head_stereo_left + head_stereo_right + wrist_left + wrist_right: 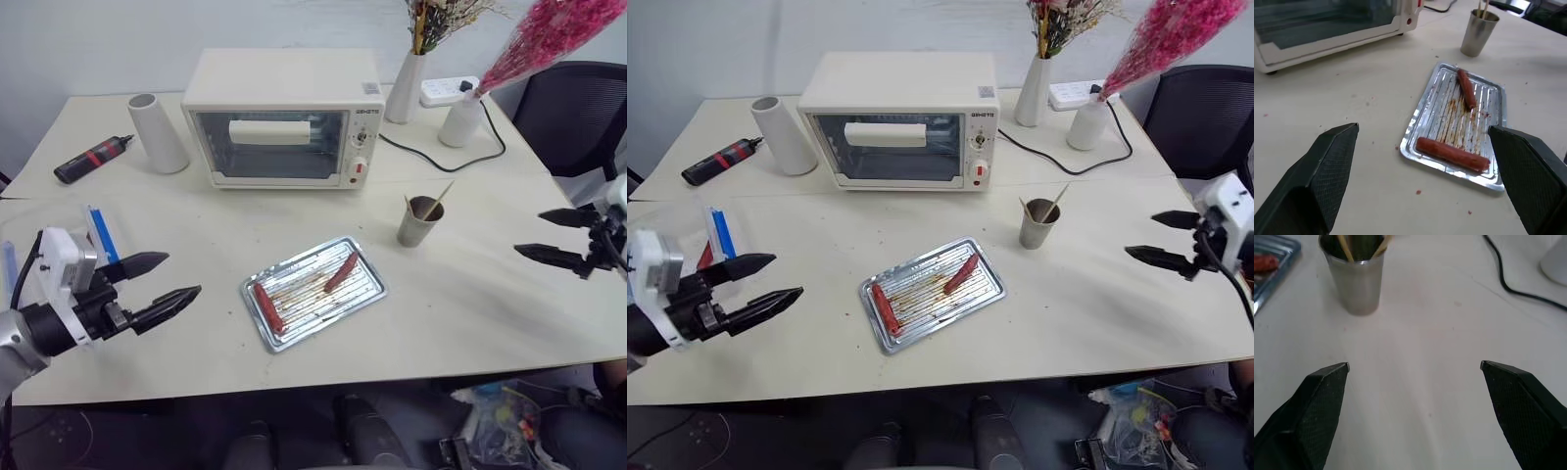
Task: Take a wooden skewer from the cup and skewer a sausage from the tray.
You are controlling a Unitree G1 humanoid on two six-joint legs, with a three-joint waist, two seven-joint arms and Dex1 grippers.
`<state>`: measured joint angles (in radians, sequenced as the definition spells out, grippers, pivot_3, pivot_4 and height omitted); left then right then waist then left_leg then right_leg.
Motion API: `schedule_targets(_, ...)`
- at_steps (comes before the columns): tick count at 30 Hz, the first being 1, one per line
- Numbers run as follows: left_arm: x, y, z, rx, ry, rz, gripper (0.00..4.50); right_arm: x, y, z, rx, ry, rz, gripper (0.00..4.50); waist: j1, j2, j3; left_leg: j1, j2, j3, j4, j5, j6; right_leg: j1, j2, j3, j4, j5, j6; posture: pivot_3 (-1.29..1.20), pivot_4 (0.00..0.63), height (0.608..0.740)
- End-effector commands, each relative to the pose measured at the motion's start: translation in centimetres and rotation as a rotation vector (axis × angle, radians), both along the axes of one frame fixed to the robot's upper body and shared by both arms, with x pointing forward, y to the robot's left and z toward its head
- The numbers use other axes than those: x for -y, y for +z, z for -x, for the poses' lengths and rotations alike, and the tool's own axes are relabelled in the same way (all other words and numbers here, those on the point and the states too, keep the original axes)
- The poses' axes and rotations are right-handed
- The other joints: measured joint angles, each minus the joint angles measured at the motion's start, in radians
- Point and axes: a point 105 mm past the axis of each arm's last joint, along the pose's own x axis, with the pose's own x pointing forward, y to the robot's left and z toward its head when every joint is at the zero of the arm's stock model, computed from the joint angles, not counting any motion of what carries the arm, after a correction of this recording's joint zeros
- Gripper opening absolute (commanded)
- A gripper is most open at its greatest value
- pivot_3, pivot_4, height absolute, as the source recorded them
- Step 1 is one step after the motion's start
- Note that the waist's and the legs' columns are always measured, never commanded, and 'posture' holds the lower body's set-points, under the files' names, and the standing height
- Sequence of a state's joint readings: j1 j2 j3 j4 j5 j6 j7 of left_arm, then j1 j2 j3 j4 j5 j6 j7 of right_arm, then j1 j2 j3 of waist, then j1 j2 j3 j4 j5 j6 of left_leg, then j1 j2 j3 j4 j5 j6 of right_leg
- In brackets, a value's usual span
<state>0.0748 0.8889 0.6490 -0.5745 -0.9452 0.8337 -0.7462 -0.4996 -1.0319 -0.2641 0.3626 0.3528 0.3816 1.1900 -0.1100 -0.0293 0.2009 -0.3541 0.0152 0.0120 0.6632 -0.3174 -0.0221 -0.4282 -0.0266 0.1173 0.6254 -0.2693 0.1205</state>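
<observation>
The upper end of the wooden skewer (409,204) (1342,241), which leans from the small grey cup toward the tray, will be grasped by my right gripper as it closes there.
The silvery tray (312,284) lies mid-table with two sausages on it. The longer, bright red-orange sausage (268,307) rests at its near-left end, and a shorter, darker one (341,271) lies toward its far right. The small grey cup (419,223) stands to the tray's right and a little farther back, with wooden skewers (443,196) poking out of it. My left gripper (183,274) hovers open and empty, left of the tray and pointing toward it. My right gripper (529,232) is open and empty, right of the cup and aimed at it (1359,281).
A toaster oven (279,122) stands behind the tray, with a tall white cylinder (157,132) and a black-and-red bottle (93,159) to its left. Vases (460,117), a power strip (446,90) and a cable (470,157) are at the back right. A clear plastic box (98,235) sits by my left arm.
</observation>
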Motion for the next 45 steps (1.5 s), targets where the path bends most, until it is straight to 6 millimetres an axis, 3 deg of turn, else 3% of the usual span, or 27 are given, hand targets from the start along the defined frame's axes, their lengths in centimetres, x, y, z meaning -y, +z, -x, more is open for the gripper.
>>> schedule_targets(1,2.0,1.2,0.4,0.010,-0.134,-0.003,4.48,-2.0,1.8,0.5,0.049,-0.063,-0.076,4.50,0.003,0.000,0.000,0.000,0.000,-0.001,0.000,0.000,0.000,0.000,0.000,0.000,0.000,0.000,0.000,0.00,0.150,0.740)
schedule_targets(4,3.9,1.3,0.5,0.015,-0.219,-0.025,4.48,-3.7,1.5,0.8,0.052,-0.120,-0.124,4.50,0.010,0.000,0.000,-0.001,0.000,-0.003,0.000,-0.001,-0.001,0.000,0.000,-0.001,0.000,-0.001,0.001,0.00,0.150,0.740)
schedule_targets(5,4.4,1.3,0.4,0.022,-0.237,-0.022,4.50,-4.2,1.6,0.7,0.060,-0.147,-0.153,4.31,0.011,0.000,0.000,-0.001,0.000,-0.003,0.000,-0.001,-0.001,0.000,0.000,0.000,0.000,-0.001,0.001,0.00,0.150,0.740)
schedule_targets(8,5.6,1.4,0.0,0.039,-0.267,-0.005,4.50,-6.1,2.1,0.2,0.093,-0.188,-0.228,3.54,0.011,0.000,0.000,-0.001,-0.001,-0.003,0.001,-0.001,-0.001,0.000,0.000,0.000,0.000,0.000,0.002,0.00,0.150,0.740)
schedule_targets(12,6.8,1.2,-0.7,0.060,-0.278,0.011,4.50,-10.4,1.7,0.5,0.096,-0.127,-0.253,2.19,0.014,0.000,0.000,-0.002,-0.001,-0.003,0.001,-0.001,-0.001,0.000,0.001,0.000,0.000,0.000,0.002,0.00,0.150,0.740)
schedule_targets(18,7.3,1.2,-1.5,0.090,-0.275,0.011,4.50,-14.2,1.1,0.7,0.127,-0.070,-0.217,2.19,0.025,0.000,0.000,-0.004,-0.001,-0.003,0.001,-0.001,-0.001,-0.002,0.001,-0.001,-0.002,0.000,0.002,0.00,0.150,0.740)
schedule_targets(26,7.5,1.5,-2.0,0.118,-0.269,0.006,4.50,-14.2,0.5,-1.8,0.183,-0.156,-0.185,2.19,0.026,-0.001,-0.001,-0.006,-0.001,-0.003,0.001,-0.001,-0.001,-0.002,0.000,-0.002,-0.004,0.000,0.003,0.00,0.150,0.740)
schedule_targets(38,7.8,1.7,-2.3,0.139,-0.263,0.004,4.50,-14.1,-0.2,-3.5,0.195,-0.185,-0.199,2.19,0.025,-0.001,-0.001,-0.007,-0.001,-0.003,0.001,-0.001,-0.001,-0.002,0.000,-0.002,-0.005,0.001,0.003,0.00,0.150,0.740)
schedule_targets(41,7.8,1.8,-2.4,0.146,-0.261,0.002,4.50,-14.0,-0.3,-3.8,0.195,-0.194,-0.205,1.60,0.026,-0.001,-0.001,-0.007,-0.001,-0.003,0.001,-0.001,-0.001,-0.002,0.000,-0.003,-0.005,0.001,0.003,0.00,0.150,0.740)
schedule_targets(45,7.6,2.3,-2.6,0.162,-0.252,0.002,4.50,-13.6,0.0,-4.0,0.211,-0.208,-0.214,0.30,0.025,-0.001,-0.001,-0.008,-0.001,-0.004,0.001,-0.001,-0.001,-0.003,0.000,-0.002,-0.005,0.001,0.003,0.00,0.150,0.740)
